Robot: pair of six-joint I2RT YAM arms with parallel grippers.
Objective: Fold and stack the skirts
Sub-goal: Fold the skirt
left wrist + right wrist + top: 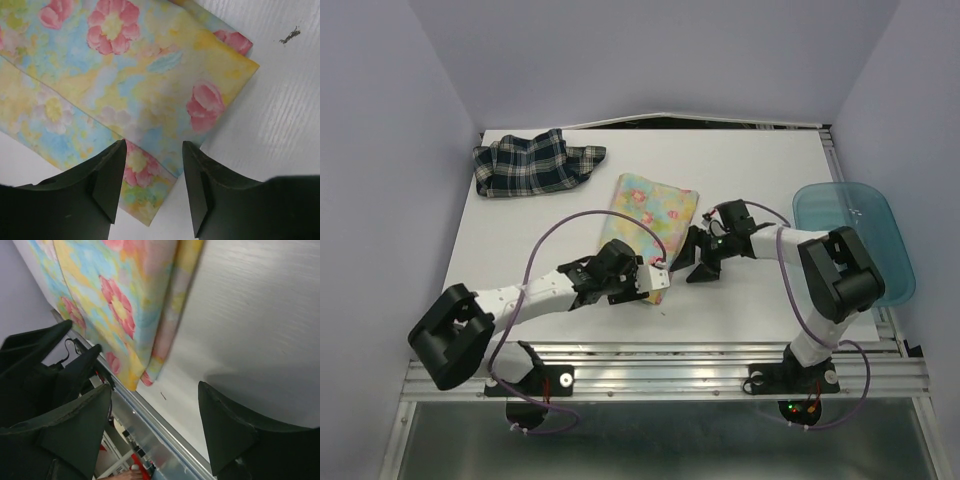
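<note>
Next, I take both layers at the skirt's near corner (140, 380) with my right gripper and straighten them before folding further, because the flower skirt's layers lie uneven along its side edge.
The pastel flower-print skirt (655, 210) lies folded flat in the middle of the table. It also shows in the left wrist view (125, 85) and in the right wrist view (125, 305). The dark plaid skirt (535, 163) lies crumpled at the far left. My left gripper (660, 272) is open over the flower skirt's near corner, its jaws (154, 150) straddling that corner and holding nothing. My right gripper (696, 260) is open and empty (155, 390), just right of the flower skirt's near edge, over bare table.
A translucent teal bin (855, 235) stands at the table's right edge, beside the right arm. The metal rail of the table's front edge (165, 430) runs some way in front of both grippers. The left arm (35, 360) is close to the right gripper.
</note>
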